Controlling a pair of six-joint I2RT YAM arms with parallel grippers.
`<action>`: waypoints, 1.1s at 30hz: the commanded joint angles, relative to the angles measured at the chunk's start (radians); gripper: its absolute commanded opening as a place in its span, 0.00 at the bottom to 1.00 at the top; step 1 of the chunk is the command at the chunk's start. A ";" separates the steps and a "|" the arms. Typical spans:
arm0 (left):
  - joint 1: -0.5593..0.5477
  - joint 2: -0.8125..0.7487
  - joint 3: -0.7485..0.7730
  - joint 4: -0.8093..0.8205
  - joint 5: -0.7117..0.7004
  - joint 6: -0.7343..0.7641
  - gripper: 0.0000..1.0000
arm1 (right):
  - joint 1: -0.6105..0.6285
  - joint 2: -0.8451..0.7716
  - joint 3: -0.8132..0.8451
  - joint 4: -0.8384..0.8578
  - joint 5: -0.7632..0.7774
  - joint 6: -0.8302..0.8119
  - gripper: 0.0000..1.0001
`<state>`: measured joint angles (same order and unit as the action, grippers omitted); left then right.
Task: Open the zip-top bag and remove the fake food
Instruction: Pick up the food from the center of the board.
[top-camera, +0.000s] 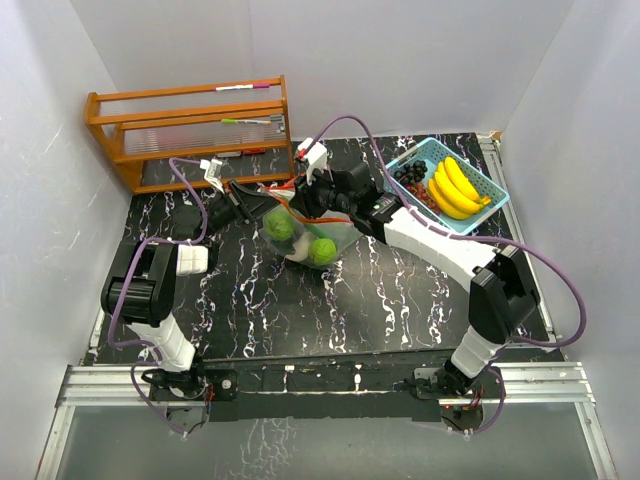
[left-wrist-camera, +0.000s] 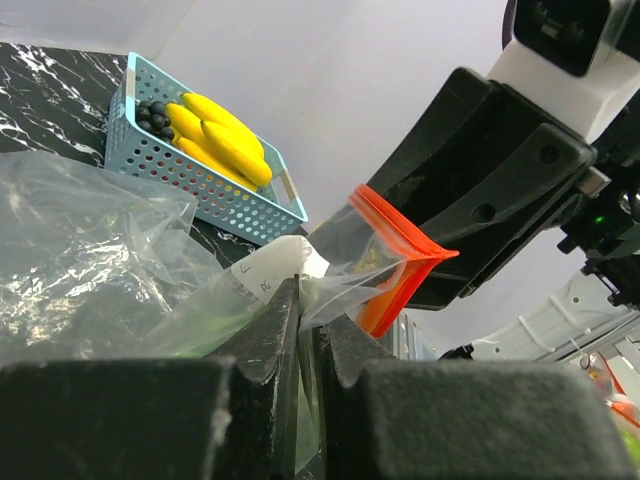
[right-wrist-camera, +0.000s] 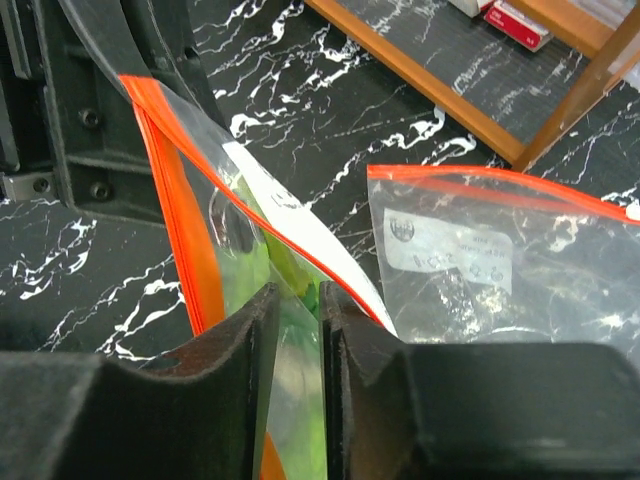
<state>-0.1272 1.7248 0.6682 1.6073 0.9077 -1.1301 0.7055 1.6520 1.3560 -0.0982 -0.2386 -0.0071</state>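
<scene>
My right fingers span the bag's narrow opening; I need to open them and take one orange edge (right-wrist-camera: 183, 225) of the bag, spreading the opening for my left gripper.
The zip-top bag (top-camera: 300, 240) with an orange zip (left-wrist-camera: 400, 250) hangs above the table between both grippers. Round green fruits (top-camera: 322, 250) show through its film, and green fake food (right-wrist-camera: 260, 270) lies inside it below the zip (right-wrist-camera: 165, 200). My left gripper (top-camera: 252, 203) (left-wrist-camera: 308, 300) is shut on the bag's clear edge. My right gripper (top-camera: 300, 198) (right-wrist-camera: 298, 295) has its jaws a little apart, with the bag's film hanging loose between them. Yellow bananas (top-camera: 455, 185) (left-wrist-camera: 225, 135) and dark grapes (top-camera: 410, 175) (left-wrist-camera: 155, 115) lie in the basket.
The light-blue perforated basket (top-camera: 408, 155) (left-wrist-camera: 200, 185) stands at the back right. A wooden rack (top-camera: 190, 130) (right-wrist-camera: 470, 110) stands at the back left. A second clear zip bag (right-wrist-camera: 500, 260) (left-wrist-camera: 80, 240) lies beside the held one. White walls close in the table.
</scene>
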 joint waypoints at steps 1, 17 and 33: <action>-0.013 -0.011 0.040 0.183 0.033 0.000 0.00 | -0.004 0.029 0.082 0.070 -0.032 -0.005 0.28; -0.018 0.004 0.051 0.183 0.029 -0.008 0.00 | -0.003 0.060 0.031 0.057 -0.040 -0.007 0.47; -0.019 0.005 0.038 0.183 0.030 -0.006 0.00 | -0.004 0.002 0.031 0.056 -0.014 -0.004 0.08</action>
<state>-0.1341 1.7443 0.6811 1.5906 0.9241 -1.1343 0.7029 1.7287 1.3895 -0.0814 -0.2844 -0.0006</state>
